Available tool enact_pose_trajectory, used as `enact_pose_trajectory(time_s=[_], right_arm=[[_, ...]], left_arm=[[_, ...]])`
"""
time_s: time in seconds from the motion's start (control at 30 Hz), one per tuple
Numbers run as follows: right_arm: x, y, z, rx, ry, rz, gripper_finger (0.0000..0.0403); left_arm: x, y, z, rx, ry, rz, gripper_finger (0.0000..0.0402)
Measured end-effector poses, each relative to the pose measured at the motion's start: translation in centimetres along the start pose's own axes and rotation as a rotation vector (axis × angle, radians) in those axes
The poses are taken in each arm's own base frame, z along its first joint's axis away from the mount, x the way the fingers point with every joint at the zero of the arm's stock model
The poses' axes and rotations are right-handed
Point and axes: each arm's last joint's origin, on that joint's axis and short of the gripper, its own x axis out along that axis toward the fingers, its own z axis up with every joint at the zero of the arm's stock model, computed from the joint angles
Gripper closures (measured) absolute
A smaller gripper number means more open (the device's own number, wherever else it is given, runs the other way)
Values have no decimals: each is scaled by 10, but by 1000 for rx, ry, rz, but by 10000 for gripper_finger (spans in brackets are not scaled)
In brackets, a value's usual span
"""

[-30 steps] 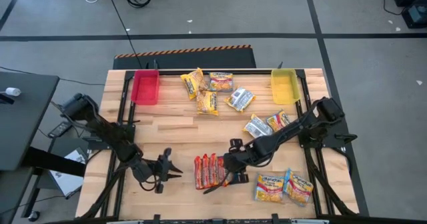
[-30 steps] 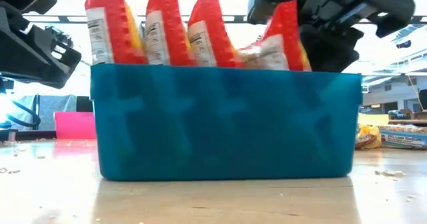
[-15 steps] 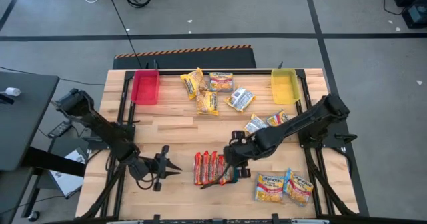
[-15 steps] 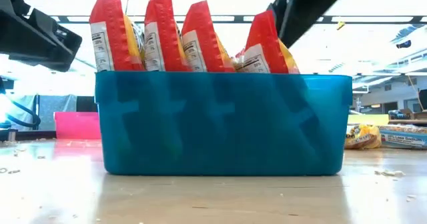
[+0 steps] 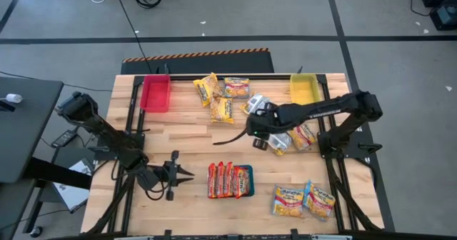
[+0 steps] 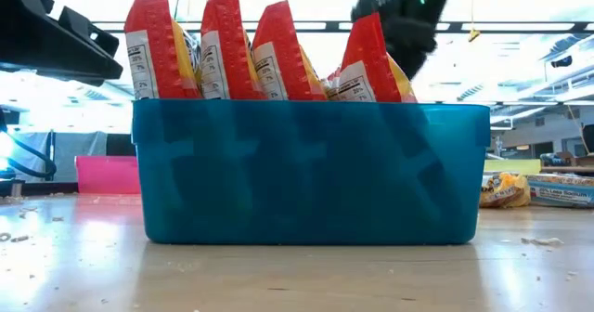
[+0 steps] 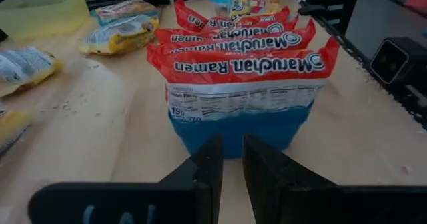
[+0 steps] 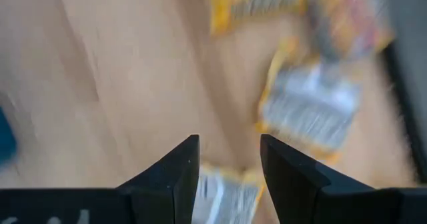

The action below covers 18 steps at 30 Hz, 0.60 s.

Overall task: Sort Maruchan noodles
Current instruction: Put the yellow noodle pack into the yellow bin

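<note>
The robot's right gripper will close on the middle of the silvery-backed packet (image 5: 278, 141) (image 8: 227, 196) that is nearest the teal tray.
Several red-orange Maruchan noodles packets (image 7: 243, 67) stand on edge in a teal tray (image 7: 237, 129) near the table's front middle. My left gripper (image 7: 230, 159) hovers level just left of the tray (image 5: 247, 181), open by a narrow gap with nothing in it. My right gripper (image 5: 258, 131) hangs open and empty above the table's middle, tilted down over loose packets (image 5: 303, 135), one of them silvery-backed (image 8: 313, 107). More yellow packets (image 5: 222, 109) lie flat at the far middle, and two more (image 5: 303, 201) at the near right.
A red bin (image 5: 156, 92) stands at the far left and a yellow bin (image 5: 304, 91) at the far right. Bare wood lies between the tray and the far packets. Crumbs dot the table near the front (image 6: 543, 241).
My right gripper has let go of the rightmost red-orange packet, risen from the tray and swung toward the table's far right, over the loose packets. That packet, tilted a second ago, now stands in the tray with the others.
</note>
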Motion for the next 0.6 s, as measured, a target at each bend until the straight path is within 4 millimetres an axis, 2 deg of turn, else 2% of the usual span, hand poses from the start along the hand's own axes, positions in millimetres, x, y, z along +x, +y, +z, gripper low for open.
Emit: enact_pose_trajectory(time_s=[0.13, 0.27, 0.4, 0.6], right_arm=[[28, -2, -24, 126, 149, 49, 237], [39, 14, -50, 200, 231, 47, 237], [34, 43, -73, 132, 225, 46, 238], [29, 80, -103, -137, 81, -130, 238]], left_arm=[[0, 0, -2, -10, 27, -27, 340], [0, 0, -5, 7, 54, -39, 340], [0, 0, -6, 10, 60, -37, 340], [0, 0, -6, 9, 60, -37, 340]])
